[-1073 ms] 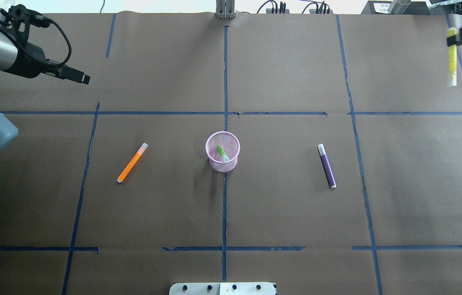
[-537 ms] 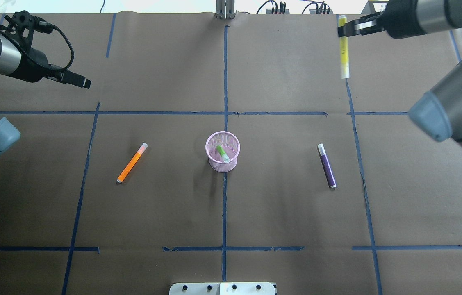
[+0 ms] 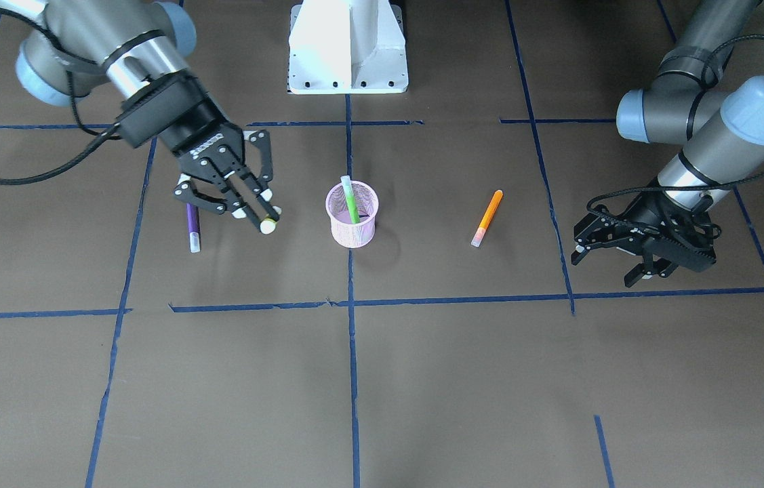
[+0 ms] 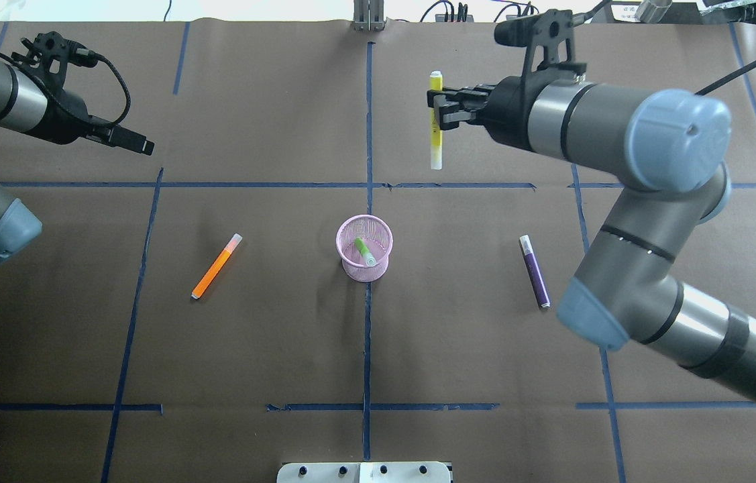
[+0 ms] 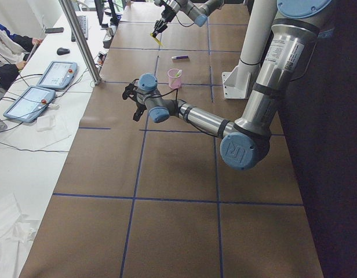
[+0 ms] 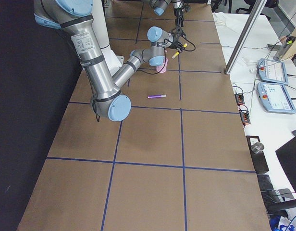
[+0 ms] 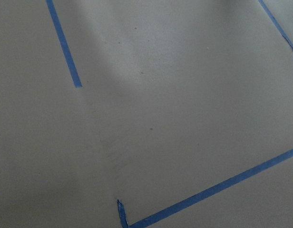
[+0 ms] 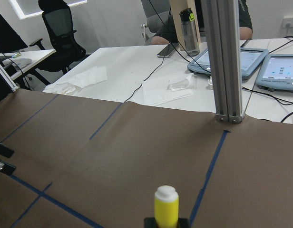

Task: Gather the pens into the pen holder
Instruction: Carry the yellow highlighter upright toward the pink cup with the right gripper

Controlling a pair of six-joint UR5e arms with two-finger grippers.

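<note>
Next, my right gripper releases the yellow pen inside the pink mesh pen holder (image 3: 363, 209), next to the green pen. The yellow pen is in the air beyond the holder.
The pink mesh pen holder (image 4: 364, 247) stands at the table's middle, also in the front view (image 3: 352, 215), with the green pen (image 4: 365, 252) leaning inside it. The orange pen (image 4: 217, 266) lies to its left and the purple pen (image 4: 534, 271) to its right. My right gripper (image 4: 434, 109) is shut on the yellow pen (image 4: 436, 137), which it holds in the air beyond the holder and slightly to its right. The pen's white tail end shows in the right wrist view (image 8: 166, 206). My left gripper (image 3: 615, 264) is open and empty, above the table's far left.
The white robot base (image 3: 348, 47) stands at the near edge. An aluminium post (image 4: 369, 17) rises at the far edge, with tablets (image 8: 241, 61) and cables on the desk beyond it. Blue tape lines (image 4: 367, 322) cross the brown paper.
My right arm has swept left with the yellow pen, from the far right edge to near the centre line beyond the holder. My left arm has barely moved.
</note>
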